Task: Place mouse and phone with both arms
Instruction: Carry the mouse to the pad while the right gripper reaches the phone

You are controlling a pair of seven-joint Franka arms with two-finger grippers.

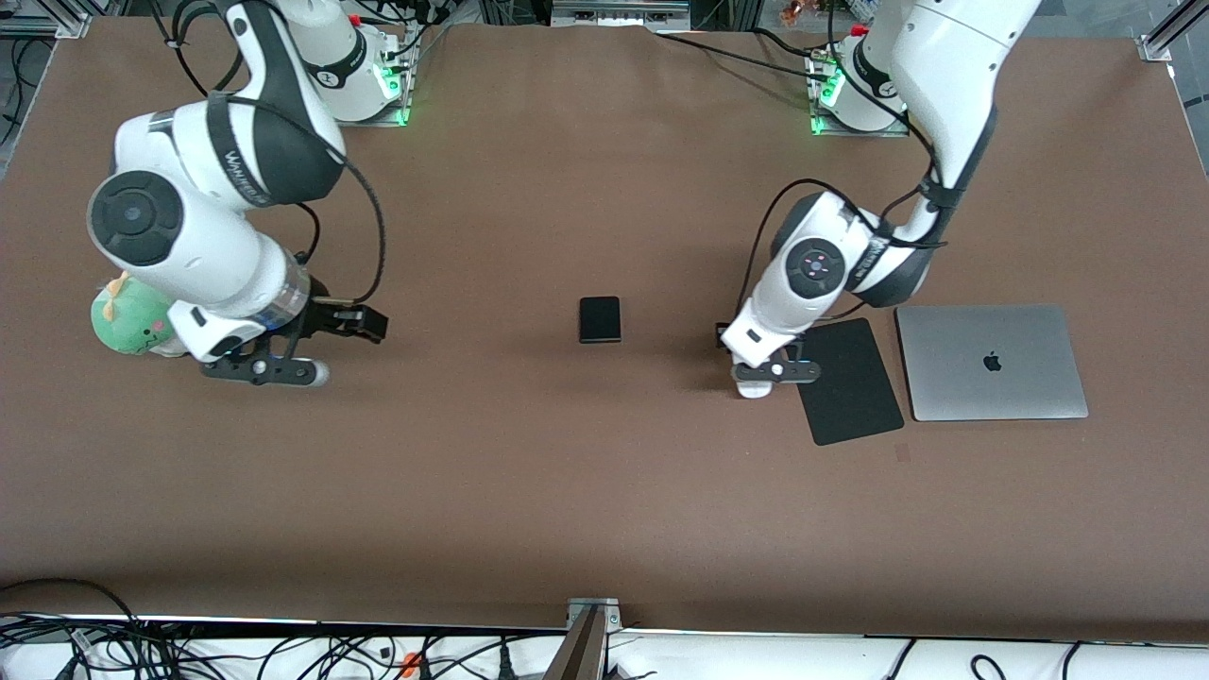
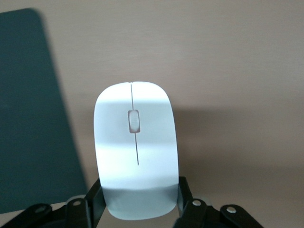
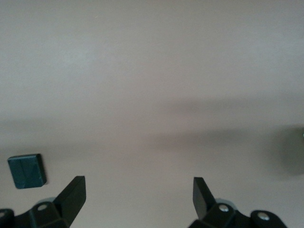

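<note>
The robot's left gripper should release the white mouse on the middle of the black mouse pad (image 1: 841, 378).
The white mouse (image 2: 135, 142) sits between the fingers of my left gripper (image 2: 137, 197), which is shut on its rear end. In the front view the left gripper (image 1: 767, 373) holds the mouse (image 1: 753, 388) low over the brown table, just beside the black mouse pad (image 1: 850, 381). The mouse is held clear of the table. The black phone (image 1: 600, 319) lies flat mid-table and also shows in the right wrist view (image 3: 27, 170). My right gripper (image 1: 269, 370) is open and empty (image 3: 138, 190), high over bare table toward the right arm's end.
A silver laptop (image 1: 990, 362) lies closed beside the mouse pad at the left arm's end. The pad also shows in the left wrist view (image 2: 28, 109). A green plush toy (image 1: 130, 323) sits by the right arm's wrist.
</note>
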